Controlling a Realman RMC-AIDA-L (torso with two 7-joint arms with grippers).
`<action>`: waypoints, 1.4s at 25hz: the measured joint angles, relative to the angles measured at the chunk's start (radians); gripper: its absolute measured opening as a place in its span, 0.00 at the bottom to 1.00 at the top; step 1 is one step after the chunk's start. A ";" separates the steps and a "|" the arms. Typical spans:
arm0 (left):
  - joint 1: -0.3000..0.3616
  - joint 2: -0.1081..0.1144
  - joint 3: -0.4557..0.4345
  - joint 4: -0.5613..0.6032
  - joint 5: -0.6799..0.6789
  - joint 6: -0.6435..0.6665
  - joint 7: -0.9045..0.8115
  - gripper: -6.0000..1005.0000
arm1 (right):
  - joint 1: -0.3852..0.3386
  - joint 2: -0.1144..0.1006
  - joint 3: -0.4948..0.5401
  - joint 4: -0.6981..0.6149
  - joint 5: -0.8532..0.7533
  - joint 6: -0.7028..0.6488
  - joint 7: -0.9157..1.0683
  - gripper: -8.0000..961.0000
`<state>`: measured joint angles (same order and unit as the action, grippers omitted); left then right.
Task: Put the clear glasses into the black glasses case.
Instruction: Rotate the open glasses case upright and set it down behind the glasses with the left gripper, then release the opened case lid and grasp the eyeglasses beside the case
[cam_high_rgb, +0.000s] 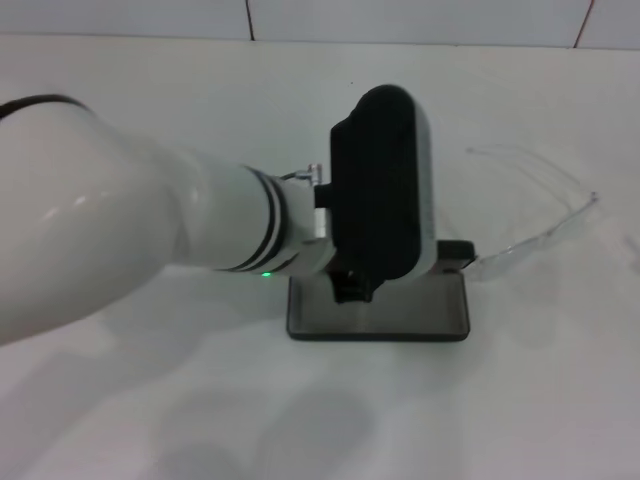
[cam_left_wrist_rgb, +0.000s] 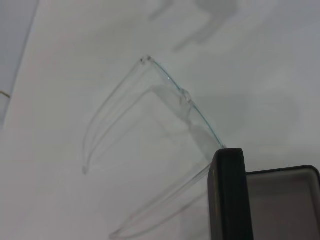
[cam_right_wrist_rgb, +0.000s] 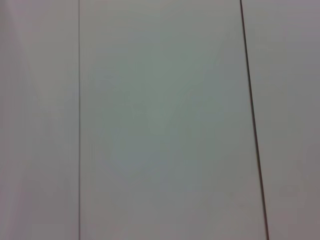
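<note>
The clear glasses have their outer lens (cam_high_rgb: 568, 220) farther from the black glasses case, and my right gripper needs to go there next and close on it.
The black glasses case (cam_high_rgb: 400, 318) lies open at the table's centre, its grey lining showing. Part of it is hidden under my left arm. My left gripper (cam_high_rgb: 355, 285) hangs over the case's back edge beneath its black wrist housing. The clear glasses (cam_high_rgb: 545, 235) lie on the white table just right of the case, arms unfolded and nothing holding them. In the left wrist view the clear glasses (cam_left_wrist_rgb: 187, 102) lie spread out, one arm running up to the black rim of the glasses case (cam_left_wrist_rgb: 227, 195). My right gripper is out of view.
The white table (cam_high_rgb: 150, 420) spreads around the case, with a tiled wall (cam_high_rgb: 400, 18) behind its far edge. The right wrist view holds only pale tiles (cam_right_wrist_rgb: 160, 120) with dark seams.
</note>
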<state>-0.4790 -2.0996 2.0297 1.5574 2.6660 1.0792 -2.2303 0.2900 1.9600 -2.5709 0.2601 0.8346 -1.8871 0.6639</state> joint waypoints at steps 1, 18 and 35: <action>-0.008 0.000 0.004 -0.006 0.000 -0.013 -0.007 0.20 | -0.002 0.000 0.000 0.000 0.000 0.000 0.000 0.90; -0.007 -0.002 0.060 -0.049 0.038 -0.141 -0.015 0.23 | -0.012 0.002 0.000 0.004 0.005 -0.014 -0.003 0.89; 0.036 0.006 -0.048 0.112 -0.111 -0.031 0.001 0.44 | 0.038 -0.032 -0.063 0.078 0.014 0.001 0.026 0.89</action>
<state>-0.4434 -2.0934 1.9816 1.6689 2.5546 1.0483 -2.2291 0.3279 1.9283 -2.6336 0.3383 0.8485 -1.8863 0.6895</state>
